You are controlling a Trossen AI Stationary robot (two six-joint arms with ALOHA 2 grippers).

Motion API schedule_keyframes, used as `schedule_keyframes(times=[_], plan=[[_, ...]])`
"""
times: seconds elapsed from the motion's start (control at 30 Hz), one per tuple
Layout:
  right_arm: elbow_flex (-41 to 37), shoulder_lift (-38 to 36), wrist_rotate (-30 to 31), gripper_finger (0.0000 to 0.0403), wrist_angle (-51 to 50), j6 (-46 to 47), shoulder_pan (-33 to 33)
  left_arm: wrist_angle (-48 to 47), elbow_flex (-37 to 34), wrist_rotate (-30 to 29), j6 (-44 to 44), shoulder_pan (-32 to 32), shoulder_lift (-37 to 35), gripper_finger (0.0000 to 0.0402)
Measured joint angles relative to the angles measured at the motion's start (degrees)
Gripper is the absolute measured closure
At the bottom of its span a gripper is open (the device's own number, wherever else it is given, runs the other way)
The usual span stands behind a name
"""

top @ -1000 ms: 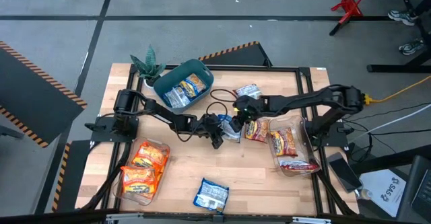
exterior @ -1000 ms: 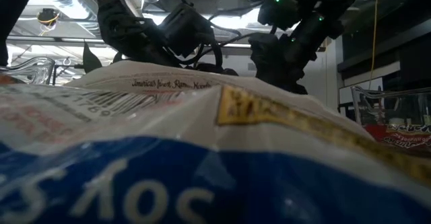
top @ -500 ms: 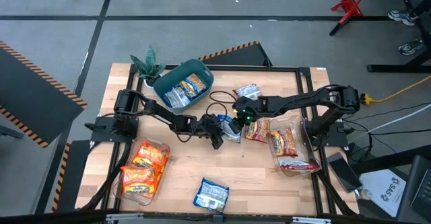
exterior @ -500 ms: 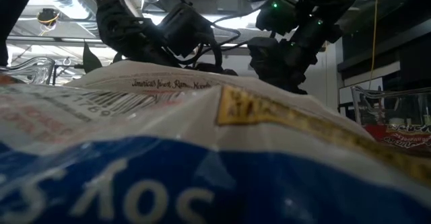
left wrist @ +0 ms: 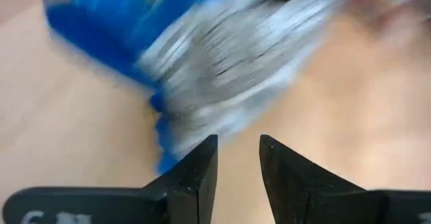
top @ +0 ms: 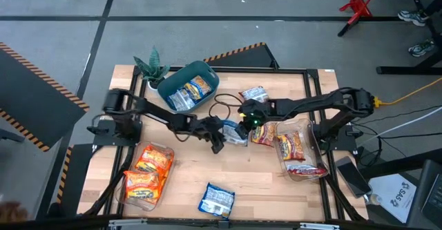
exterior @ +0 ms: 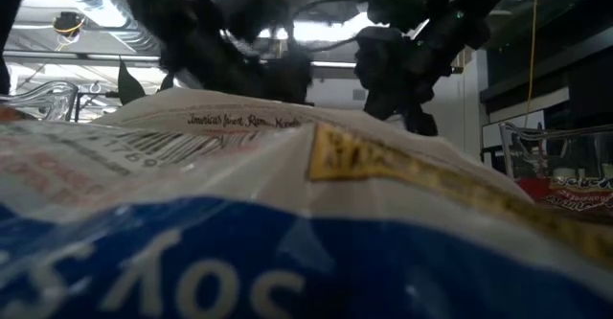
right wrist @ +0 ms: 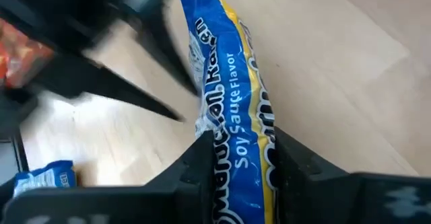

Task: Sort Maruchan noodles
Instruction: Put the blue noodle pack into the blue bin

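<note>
The robot's right gripper should release the blue-white noodle packet on the packets inside the teal bin (top: 187,92) next to the plant.
A blue-white noodle packet (top: 235,133) sits at the table's middle, between both grippers. My right gripper (top: 246,123) reaches in from the right and is shut on it; the right wrist view shows the packet (right wrist: 225,83) edge-on. My left gripper (top: 218,143) is just left of the packet, its fingers (left wrist: 202,167) a little apart with nothing between them; the packet (left wrist: 222,56) is a blur ahead of them. Other packets lie in the teal bin (top: 169,81) and in the two clear trays. Loose ones rest flat on the table: blue-white (top: 255,93), red (top: 262,134), blue (top: 217,199). My right gripper pinches the blue-white packet between its two fingers (right wrist: 202,160), one on each flat face, near the packet's end (right wrist: 239,126). The fingers come slanting down from the table's right. The packet stands on edge and stretches away toward the left arm; whether it is clear of the table I cannot tell.
The left clear tray (top: 163,151) holds orange packets; the right clear tray (top: 309,130) holds red ones. A small plant (top: 150,65) stands beside the teal bin at the far left. The near blue packet (exterior: 287,214) fills most of the low view.
My left arm has drawn back a little toward the table's left edge, away from the blue-white packet, and shows as a blur. My right gripper has kept its hold on the packet and stayed about where it was.
</note>
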Motion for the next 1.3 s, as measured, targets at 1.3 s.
schedule_keyframes(times=[1.3], plan=[[65.3, 42.2, 47.4, 0.0315, -14.5, -37.9, -6.8, -17.4, 0.4, -18.4, 5.5, -17.7, -58.5, 0.0296]])
